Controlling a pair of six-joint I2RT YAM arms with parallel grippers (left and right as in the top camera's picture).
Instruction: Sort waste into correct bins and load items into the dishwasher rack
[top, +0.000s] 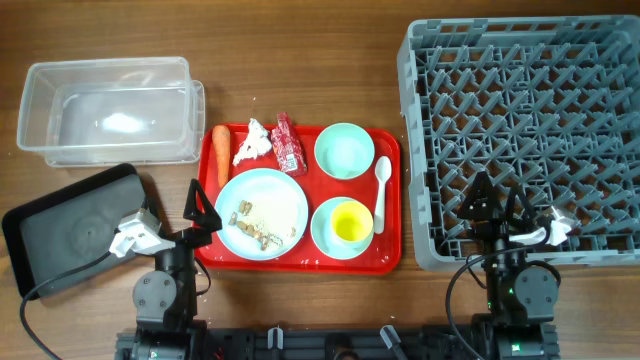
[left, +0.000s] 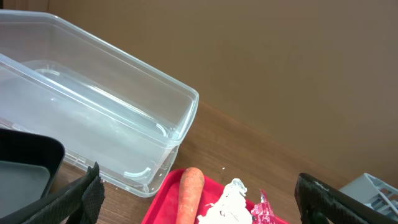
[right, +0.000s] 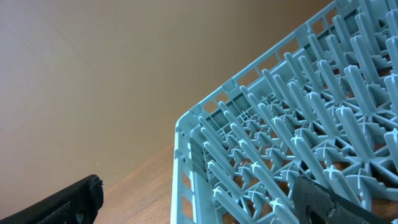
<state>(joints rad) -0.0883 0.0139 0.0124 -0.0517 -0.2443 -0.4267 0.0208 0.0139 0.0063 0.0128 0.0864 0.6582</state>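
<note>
Next, my left gripper goes to the yellow cup's rim (top: 334, 218), above the light-blue bowl, and closes there.
On the red serving tray lie an orange carrot (top: 221, 153), a crumpled tissue (top: 254, 143), a red wrapper (top: 288, 143), a pale-blue plate (top: 262, 195) with rice and crumbs (top: 255, 228), a mint-green bowl (top: 344, 150), a yellow cup (top: 350, 224) inside a light-blue bowl (top: 322, 228), and a white spoon (top: 381, 188). My left gripper (top: 202, 208) is open and empty by the tray's left edge; its view shows the carrot (left: 189, 196), the tissue (left: 227, 202) and the wrapper (left: 264, 211) ahead. My right gripper (top: 495, 200) is open and empty over the grey rack's (top: 530, 130) near-left corner.
The clear tub (top: 110, 110) stands at the back left, also seen in the left wrist view (left: 93, 118). The black tray (top: 70, 230) lies at the front left. The red serving tray (top: 390, 255) sits between them and the rack, whose pegs fill the right wrist view (right: 280, 143).
</note>
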